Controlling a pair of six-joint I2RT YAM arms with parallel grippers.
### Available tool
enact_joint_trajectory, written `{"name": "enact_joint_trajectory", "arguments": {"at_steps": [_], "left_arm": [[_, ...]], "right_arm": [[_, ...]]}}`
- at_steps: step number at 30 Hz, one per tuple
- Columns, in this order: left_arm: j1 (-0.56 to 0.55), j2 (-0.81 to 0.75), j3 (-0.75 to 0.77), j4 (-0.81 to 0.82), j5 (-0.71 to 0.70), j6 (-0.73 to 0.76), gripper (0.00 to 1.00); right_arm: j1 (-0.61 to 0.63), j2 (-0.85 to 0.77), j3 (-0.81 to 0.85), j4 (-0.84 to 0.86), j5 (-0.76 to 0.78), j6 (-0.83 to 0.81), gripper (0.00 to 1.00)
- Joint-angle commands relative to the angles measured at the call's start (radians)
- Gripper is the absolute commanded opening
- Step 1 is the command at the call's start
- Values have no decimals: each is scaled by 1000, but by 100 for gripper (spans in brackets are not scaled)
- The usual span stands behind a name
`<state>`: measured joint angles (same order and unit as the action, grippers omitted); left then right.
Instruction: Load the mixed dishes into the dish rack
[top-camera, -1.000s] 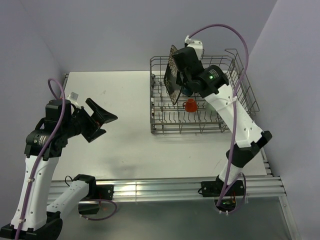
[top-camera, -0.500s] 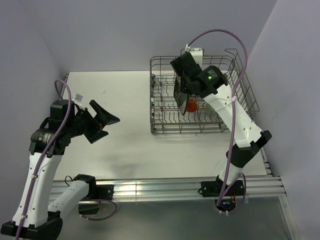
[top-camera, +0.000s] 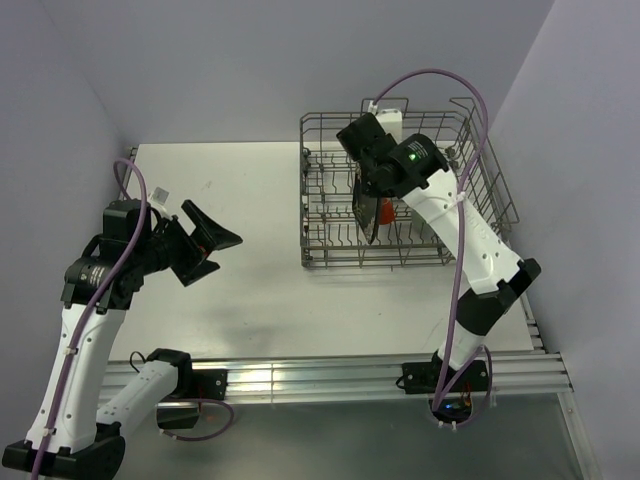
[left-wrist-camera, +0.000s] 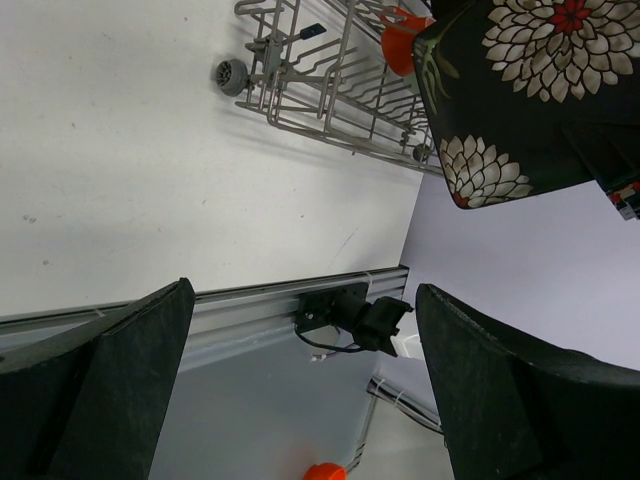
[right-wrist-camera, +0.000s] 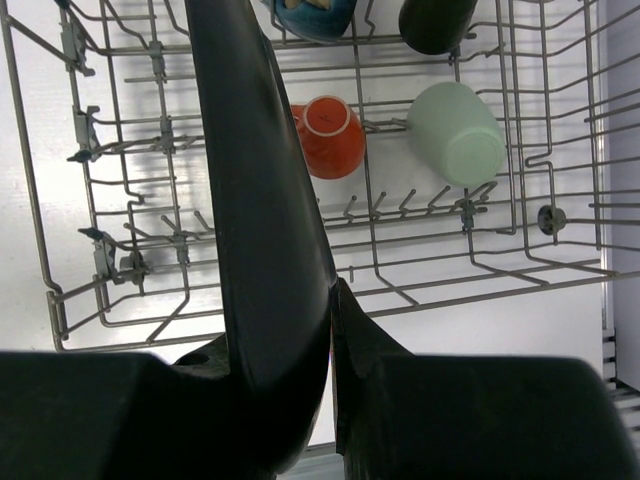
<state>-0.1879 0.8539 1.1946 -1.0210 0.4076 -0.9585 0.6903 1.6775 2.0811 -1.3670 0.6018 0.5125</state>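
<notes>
I should let go of the dark square plate with my right gripper between the small orange cup and the rack's table-facing side (top-camera: 342, 217) (right-wrist-camera: 212, 185).
In the top view the dish rack (top-camera: 330, 116) stands at the back right of the table. My right gripper (top-camera: 360, 185) is shut on the dark square plate (top-camera: 366, 222), held edge-on and upright above the rack's tines. The right wrist view shows the plate's dark rim (right-wrist-camera: 260, 200) clamped between my right gripper (right-wrist-camera: 330, 330) jaws above the rack wires (right-wrist-camera: 130, 200). A small orange cup (right-wrist-camera: 328, 135), a pale green cup (right-wrist-camera: 457, 133), a dark cup (right-wrist-camera: 435, 20) and a bowl (right-wrist-camera: 310, 12) lie in the rack. My left gripper (top-camera: 205, 240) hangs open and empty over the table's left side.
The left wrist view shows the plate's leaf pattern (left-wrist-camera: 520, 90), the rack's corner wheel (left-wrist-camera: 231, 75) and an aluminium rail (left-wrist-camera: 250, 300) along the table's near edge. Walls stand close behind and to the right of the rack.
My right arm has lowered the plate from above the rack's left side down towards the tines, turning it edge-on. The left arm has shifted slightly and stays open.
</notes>
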Motion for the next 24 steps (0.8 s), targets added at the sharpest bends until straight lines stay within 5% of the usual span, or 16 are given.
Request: {"name": "enact_joint_trajectory", "arguments": {"at_steps": [1, 24], "left_arm": [[-1, -13, -3, 30, 25, 15, 99], [-1, 25, 10, 33, 25, 40, 99]], "right_arm": [[12, 10, 72, 26, 73, 37, 0], [49, 163, 82, -35, 136, 70, 0]]}}
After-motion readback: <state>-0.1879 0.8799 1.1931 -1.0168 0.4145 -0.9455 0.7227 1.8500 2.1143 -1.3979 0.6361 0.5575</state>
